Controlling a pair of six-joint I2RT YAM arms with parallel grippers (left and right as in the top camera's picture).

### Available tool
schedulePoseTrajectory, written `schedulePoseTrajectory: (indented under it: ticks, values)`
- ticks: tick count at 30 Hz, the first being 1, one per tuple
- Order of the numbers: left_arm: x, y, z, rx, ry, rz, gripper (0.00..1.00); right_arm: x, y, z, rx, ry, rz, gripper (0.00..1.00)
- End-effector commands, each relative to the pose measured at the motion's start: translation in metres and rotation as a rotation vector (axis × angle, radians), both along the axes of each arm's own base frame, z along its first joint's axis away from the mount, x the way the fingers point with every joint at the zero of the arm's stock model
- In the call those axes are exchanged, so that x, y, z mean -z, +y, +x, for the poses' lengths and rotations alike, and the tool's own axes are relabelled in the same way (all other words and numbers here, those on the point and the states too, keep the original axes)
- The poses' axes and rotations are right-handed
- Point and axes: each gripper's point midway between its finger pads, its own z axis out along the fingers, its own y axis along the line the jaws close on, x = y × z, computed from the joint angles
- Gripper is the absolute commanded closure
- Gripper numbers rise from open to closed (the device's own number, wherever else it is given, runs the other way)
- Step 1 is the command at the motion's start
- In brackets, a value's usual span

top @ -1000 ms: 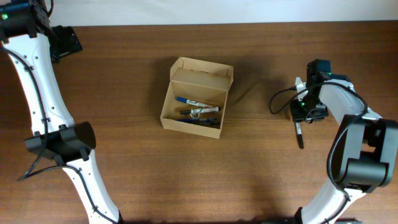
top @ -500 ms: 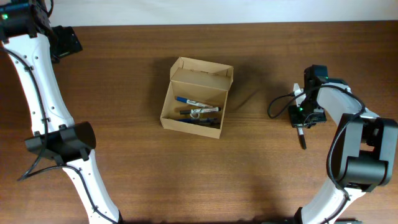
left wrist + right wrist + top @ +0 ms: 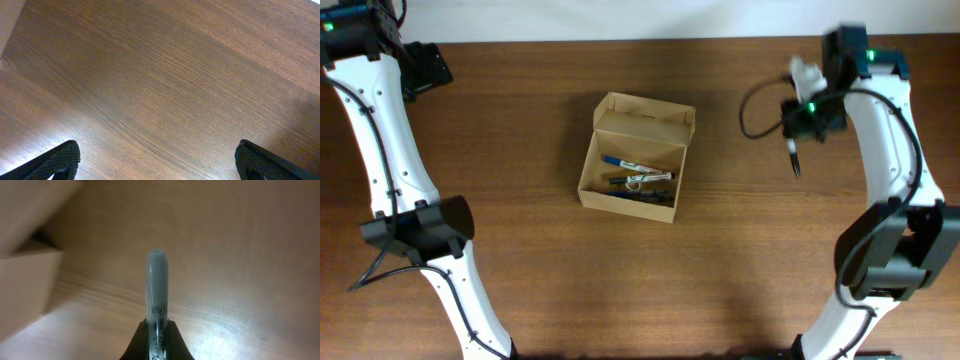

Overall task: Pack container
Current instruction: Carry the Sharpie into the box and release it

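My right gripper should release the dark marker between the black-capped marker and the dark pens (image 3: pixel 645 183) inside the container.
The tan cardboard container (image 3: pixel 632 156) stands open at the table's middle, its flap lid raised at the far side, with several markers (image 3: pixel 638 176) lying inside. My right gripper (image 3: pixel 798 135) is shut on a dark marker (image 3: pixel 794 160) and holds it above the table, well to the right of the container. In the right wrist view the marker (image 3: pixel 157 290) sticks out between the shut fingers, and a corner of the container (image 3: pixel 22 287) shows at the left. My left gripper (image 3: pixel 157 162) is open and empty over bare wood; in the overhead view it is at the far left corner (image 3: pixel 420 68).
The brown wooden table (image 3: pixel 520 280) fills the view. The right arm's black cable (image 3: pixel 755 110) loops beside the gripper. The left arm (image 3: pixel 380 160) runs down the table's left side.
My right gripper has lifted the marker off the table and carried it toward the far side. The left arm has not moved.
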Motion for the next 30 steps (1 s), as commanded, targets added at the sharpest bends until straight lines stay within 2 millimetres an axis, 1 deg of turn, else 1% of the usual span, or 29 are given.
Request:
schedulePoseTrajectory:
  ticks: [1, 2, 3, 4, 6, 7, 8, 9, 12, 13, 16, 17, 18, 19, 20, 23, 24, 26, 30]
  values:
    - [-0.013, 0.002, -0.005, 0.004, -0.02, 0.016, 0.0, -0.061, 0.067, 0.008, -0.251, -0.16, -0.003, 0.96]
    - [-0.013, 0.002, -0.005, 0.004, -0.02, 0.016, 0.0, -0.07, 0.087, 0.007, -0.334, -0.191, -0.012, 0.96]
    - [-0.013, 0.002, -0.005, 0.004, -0.02, 0.016, 0.0, -0.077, 0.125, 0.001, -0.518, -0.235, -0.034, 0.96]
    - [-0.013, 0.002, -0.005, 0.004, -0.02, 0.016, 0.0, -0.077, 0.141, -0.004, -0.606, -0.248, -0.046, 0.96]
    - [-0.013, 0.002, -0.005, 0.004, -0.02, 0.016, 0.0, -0.071, 0.18, -0.016, -0.823, -0.27, -0.072, 0.96]
    - [-0.013, 0.002, -0.005, 0.004, -0.02, 0.016, 0.0, -0.068, 0.19, -0.019, -0.876, -0.276, -0.079, 0.96]
    - [-0.013, 0.002, -0.005, 0.004, -0.02, 0.016, 0.0, -0.06, 0.213, -0.025, -0.996, -0.285, -0.092, 0.96]
    - [-0.013, 0.002, -0.005, 0.004, -0.02, 0.016, 0.0, -0.054, 0.227, -0.03, -1.072, -0.288, -0.099, 0.96]
    - [-0.013, 0.002, -0.005, 0.004, -0.02, 0.016, 0.0, -0.03, 0.255, -0.04, -1.252, -0.27, -0.117, 0.96]
    - [-0.013, 0.002, -0.005, 0.004, -0.02, 0.016, 0.0, -0.021, 0.263, -0.043, -1.303, -0.259, -0.121, 0.96]
    - [-0.013, 0.002, -0.005, 0.004, -0.02, 0.016, 0.0, 0.006, 0.281, -0.046, -1.376, -0.224, -0.12, 0.96]
    - [-0.013, 0.002, -0.005, 0.004, -0.02, 0.016, 0.0, 0.021, 0.288, -0.046, -1.39, -0.201, -0.116, 0.96]
    - [-0.013, 0.002, -0.005, 0.004, -0.02, 0.016, 0.0, 0.027, 0.29, -0.045, -1.394, -0.191, -0.114, 0.96]
    - [-0.013, 0.002, -0.005, 0.004, -0.02, 0.016, 0.0, 0.039, 0.292, -0.045, -1.399, -0.172, -0.111, 0.96]
    - [-0.013, 0.002, -0.005, 0.004, -0.02, 0.016, 0.0, 0.056, 0.296, -0.044, -1.403, -0.141, -0.106, 0.96]
    - [-0.013, 0.002, -0.005, 0.004, -0.02, 0.016, 0.0, 0.082, 0.299, -0.047, -1.412, -0.084, -0.088, 0.96]
    - [-0.013, 0.002, -0.005, 0.004, -0.02, 0.016, 0.0, 0.094, 0.3, -0.049, -1.413, -0.055, -0.077, 0.96]
    - [-0.013, 0.002, -0.005, 0.004, -0.02, 0.016, 0.0, 0.107, 0.301, -0.051, -1.4, -0.027, -0.06, 0.96]
    - [-0.013, 0.002, -0.005, 0.004, -0.02, 0.016, 0.0, 0.123, 0.303, -0.051, -1.346, 0.013, -0.04, 0.96]
